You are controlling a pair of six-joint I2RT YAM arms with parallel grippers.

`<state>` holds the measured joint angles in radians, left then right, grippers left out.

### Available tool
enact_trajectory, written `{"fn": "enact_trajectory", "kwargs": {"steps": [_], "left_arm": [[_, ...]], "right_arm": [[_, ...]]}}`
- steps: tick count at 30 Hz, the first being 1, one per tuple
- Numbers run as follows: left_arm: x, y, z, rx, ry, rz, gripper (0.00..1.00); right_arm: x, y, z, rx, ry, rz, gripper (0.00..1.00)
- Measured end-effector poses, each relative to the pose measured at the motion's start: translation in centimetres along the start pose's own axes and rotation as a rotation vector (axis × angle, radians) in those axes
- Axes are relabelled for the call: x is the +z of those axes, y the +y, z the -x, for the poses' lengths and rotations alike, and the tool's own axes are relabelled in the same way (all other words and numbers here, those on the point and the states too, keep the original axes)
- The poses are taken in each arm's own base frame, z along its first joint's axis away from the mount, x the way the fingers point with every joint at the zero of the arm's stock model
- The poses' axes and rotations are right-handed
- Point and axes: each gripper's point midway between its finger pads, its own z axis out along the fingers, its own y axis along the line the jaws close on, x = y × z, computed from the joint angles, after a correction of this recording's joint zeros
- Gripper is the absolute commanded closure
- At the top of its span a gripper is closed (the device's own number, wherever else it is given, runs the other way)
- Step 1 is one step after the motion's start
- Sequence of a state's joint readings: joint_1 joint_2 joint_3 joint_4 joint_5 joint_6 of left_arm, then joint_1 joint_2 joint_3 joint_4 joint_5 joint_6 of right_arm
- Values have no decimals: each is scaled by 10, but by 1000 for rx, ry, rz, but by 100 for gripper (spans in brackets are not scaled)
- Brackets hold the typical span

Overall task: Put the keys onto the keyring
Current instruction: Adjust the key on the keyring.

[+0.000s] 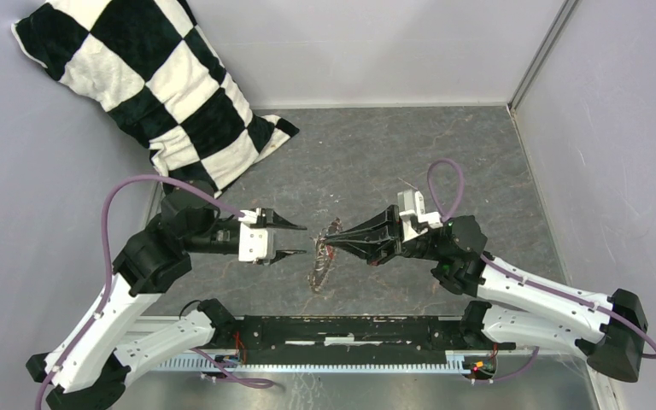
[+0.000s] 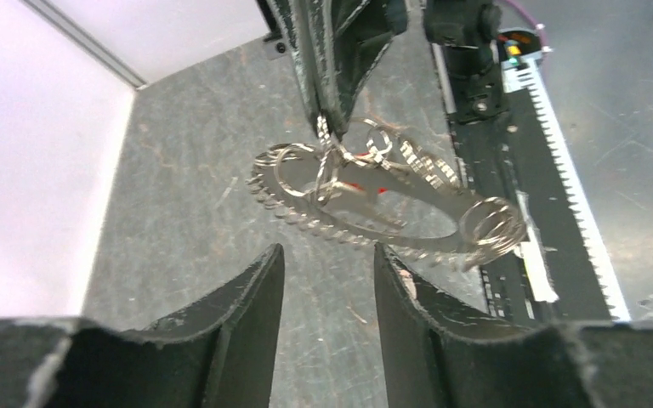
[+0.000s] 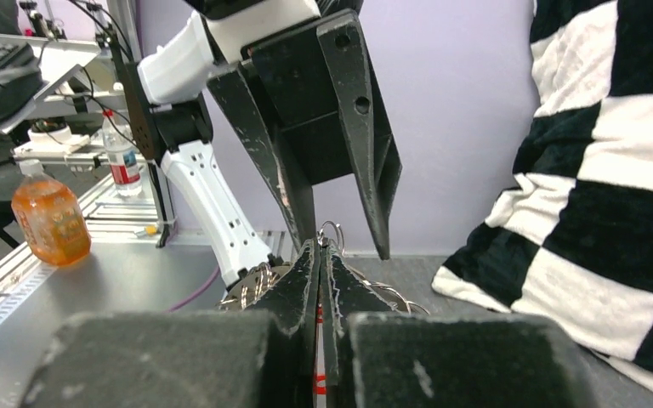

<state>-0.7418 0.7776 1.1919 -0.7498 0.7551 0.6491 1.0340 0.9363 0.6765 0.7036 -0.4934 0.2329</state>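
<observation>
My left gripper will pinch the small ring [image 3: 333, 228] at my right gripper's tip, as the keyring hangs crooked from that tip alone, before my right gripper opens and grips it again.
The keyring [image 1: 323, 256], a loop of many small silver rings, hangs tilted well above the grey table. My right gripper [image 1: 335, 242] is shut on its upper edge. From the left wrist view the ring loop [image 2: 374, 200] shows a small red tag [image 2: 357, 185] inside it, pinched at the top by the right gripper's tip [image 2: 323, 119]. My left gripper [image 1: 305, 241] stands open and empty just left of the ring, its jaws [image 2: 327, 255] apart and touching nothing. In the right wrist view my right gripper [image 3: 319, 245] is pressed together on the rings [image 3: 255, 285]. I cannot make out the keys among the rings.
A black-and-white checkered pillow [image 1: 162, 85] leans in the back left corner. The arms' black mounting rail [image 1: 342, 333] runs along the near edge. Beyond the table stand an orange bottle [image 3: 49, 223] and a water bottle [image 3: 122, 161]. Walls close the table's sides.
</observation>
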Motion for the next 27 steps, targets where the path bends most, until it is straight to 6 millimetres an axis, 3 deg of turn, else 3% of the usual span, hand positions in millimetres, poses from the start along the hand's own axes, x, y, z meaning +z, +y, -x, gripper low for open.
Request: {"fn": "enact_trajectory", "kwargs": {"steps": [8,17,27], "left_arm": [[-6,23,14,93,-40,127,47],[0,11,19,70,-79,42,58],[4,6,17,47,-75,1,87]], "right_arm": [[2,4,11,35,-48,26,100],[5,3,5,67,-43,35,100],[6,1,-3,75,-25,37,100]]}}
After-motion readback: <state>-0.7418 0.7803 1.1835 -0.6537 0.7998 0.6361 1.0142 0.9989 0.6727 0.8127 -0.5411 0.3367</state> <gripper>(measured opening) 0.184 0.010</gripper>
